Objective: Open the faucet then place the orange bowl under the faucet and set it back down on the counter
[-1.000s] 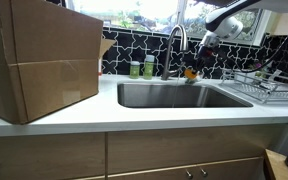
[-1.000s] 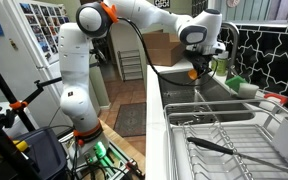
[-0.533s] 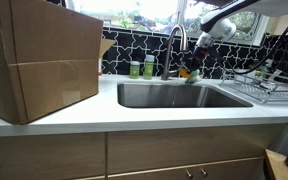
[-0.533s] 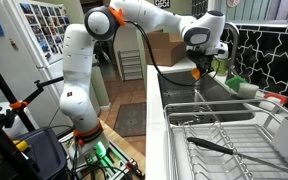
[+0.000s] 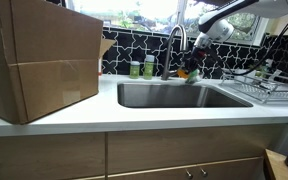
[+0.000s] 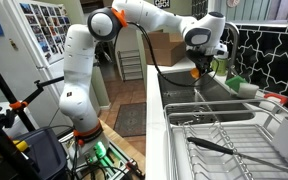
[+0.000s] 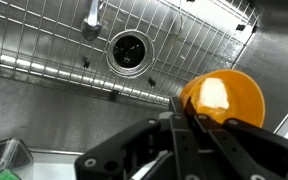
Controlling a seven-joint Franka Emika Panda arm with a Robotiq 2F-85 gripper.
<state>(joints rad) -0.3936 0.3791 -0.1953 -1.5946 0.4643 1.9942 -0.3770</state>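
Observation:
Next, my gripper sets the orange bowl down on the white counter point(image 5: 206, 109) in front of the steel sink, over toward the end with the dish rack. The bowl is still over the sink's back.
My gripper point(image 5: 193, 63) is shut on the rim of the small orange bowl point(image 5: 187, 72) and holds it in the air over the back of the steel sink, just beside the tall steel gooseneck faucet point(image 5: 174, 40). In the wrist view the gripper point(image 7: 184, 118) pinches the bowl point(image 7: 226, 97) by its near edge. Below it lie the sink's wire grid and the drain point(image 7: 128, 50), and a spoon lying in the sink point(image 7: 92, 15) shows at the top. The gripper point(image 6: 199, 66) and bowl point(image 6: 196, 73) also show in an exterior view. The white counter point(image 5: 84, 117) surrounds the sink.
A large cardboard box point(image 5: 39, 60) stands on the counter beside the sink. Two green bottles point(image 5: 142, 68) stand behind the sink near the faucet. A wire dish rack point(image 5: 269, 85) sits on the sink's other side and also fills the foreground of an exterior view point(image 6: 224, 130).
The gripper with the orange bowl has moved a little down and toward the faucet, then nearly stopped. Its hold on the bowl is unchanged.

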